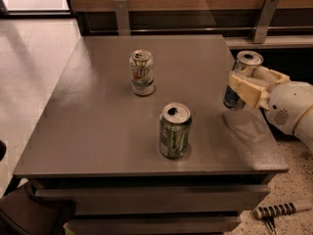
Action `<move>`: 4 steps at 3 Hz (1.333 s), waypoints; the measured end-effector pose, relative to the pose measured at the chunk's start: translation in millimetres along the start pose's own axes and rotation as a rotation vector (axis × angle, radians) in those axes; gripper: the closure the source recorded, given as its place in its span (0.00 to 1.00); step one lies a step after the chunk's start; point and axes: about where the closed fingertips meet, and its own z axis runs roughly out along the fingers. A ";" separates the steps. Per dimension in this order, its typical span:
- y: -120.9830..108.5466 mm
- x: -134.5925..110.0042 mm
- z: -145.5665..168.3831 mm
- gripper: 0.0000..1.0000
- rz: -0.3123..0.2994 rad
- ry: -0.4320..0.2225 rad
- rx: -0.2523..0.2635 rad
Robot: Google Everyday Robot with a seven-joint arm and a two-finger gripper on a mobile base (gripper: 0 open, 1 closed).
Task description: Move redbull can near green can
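Next, I set the redbull can down with my gripper on the grey table point(226, 134) between the green can and the near side edge of the table.
The redbull can point(243, 68), slim and silver with a blue lower part, is held upright by my gripper point(246, 88) just above the table's right side. The cream fingers point(244, 91) are shut around its middle. The green can point(174, 130), olive-green with a silver top, stands upright near the table's front centre, to the left of and nearer than the held can, apart from it.
A white can with a green and red logo point(142, 73) stands upright further back on the grey table point(93, 126). My white arm point(291, 109) reaches in from the right. A wooden wall with metal brackets runs behind. A striped-handled tool point(278, 211) lies on the floor at lower right.
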 end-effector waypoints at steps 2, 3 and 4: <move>17.2 36.9 -20.7 1.00 -0.006 0.093 0.033; 30.2 48.7 -22.1 1.00 -0.003 0.101 0.036; 41.3 68.4 -22.5 1.00 -0.008 0.084 0.047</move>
